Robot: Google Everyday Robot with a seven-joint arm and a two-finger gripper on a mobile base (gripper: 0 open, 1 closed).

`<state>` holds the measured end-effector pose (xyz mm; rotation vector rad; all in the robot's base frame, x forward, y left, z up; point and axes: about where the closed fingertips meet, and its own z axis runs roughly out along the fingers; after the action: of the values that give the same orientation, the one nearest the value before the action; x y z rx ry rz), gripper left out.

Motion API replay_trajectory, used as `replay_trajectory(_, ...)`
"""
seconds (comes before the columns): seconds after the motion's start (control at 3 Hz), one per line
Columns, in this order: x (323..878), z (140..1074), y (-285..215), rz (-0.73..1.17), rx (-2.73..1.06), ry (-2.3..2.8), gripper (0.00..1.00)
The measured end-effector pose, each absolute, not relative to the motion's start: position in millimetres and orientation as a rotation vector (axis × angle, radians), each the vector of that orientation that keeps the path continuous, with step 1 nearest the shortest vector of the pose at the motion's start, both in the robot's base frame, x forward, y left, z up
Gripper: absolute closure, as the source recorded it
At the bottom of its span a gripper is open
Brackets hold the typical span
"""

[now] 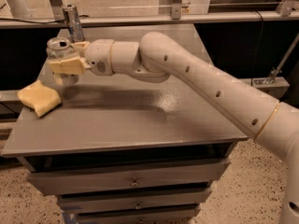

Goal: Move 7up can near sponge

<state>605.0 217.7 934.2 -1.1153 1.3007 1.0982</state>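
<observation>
The 7up can will be set down by my gripper against the sponge's inner side (65, 97), toward the middle of the grey tabletop.
The 7up can (60, 52), silver-white with a shiny pull-tab top, is upright in my gripper (69, 59), whose yellowish fingers (65, 65) are shut around its body. The can is at the left part of the grey tabletop (140, 115), at or just above the surface; I cannot tell if it touches. The sponge (39, 97), a pale-yellow wavy slab, lies on the table near the left edge, just below and left of the can, a short gap away.
A slimmer, taller silver-blue can (73, 22) stands at the table's back left corner, behind the gripper. My white arm (196, 73) reaches across from the right. Drawers (135, 181) sit under the tabletop. A rail runs behind the table.
</observation>
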Motion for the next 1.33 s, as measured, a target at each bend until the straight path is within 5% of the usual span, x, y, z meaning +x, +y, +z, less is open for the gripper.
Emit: replay_trajectory(1.33,593,897,230,1.195,-1.055,1.376,1.00)
